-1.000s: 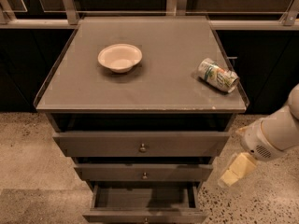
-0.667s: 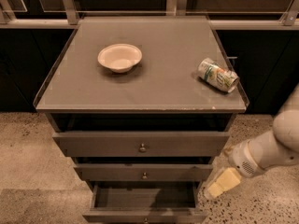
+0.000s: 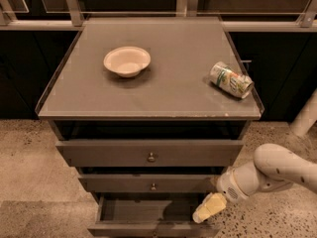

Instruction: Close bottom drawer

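Next, I close on the bottom drawer's front panel [image 3: 189,231], between its knob and the corner nearest my arm.
The bottom drawer [image 3: 148,229] of the grey-brown cabinet is pulled out, its dark inside showing at the lower edge of the camera view; its front panel is cut off by the frame's bottom. My gripper [image 3: 209,208], with pale yellow fingers, hangs at the end of the white arm [image 3: 277,170] by the drawer's right front corner, just above its right side wall. The mid-width drawer [image 3: 151,184] and the widest top drawer [image 3: 150,153] sit above it, each with a small round knob.
On the cabinet's top [image 3: 173,83] stand a cream bowl [image 3: 127,61] at the left and a can lying on its side [image 3: 230,80] at the right edge. A railing runs behind. Speckled floor [image 3: 34,182] lies on both sides.
The arm has swung down and to the left. The gripper moved from beside the middle drawer's right end to the open bottom drawer's right front corner.
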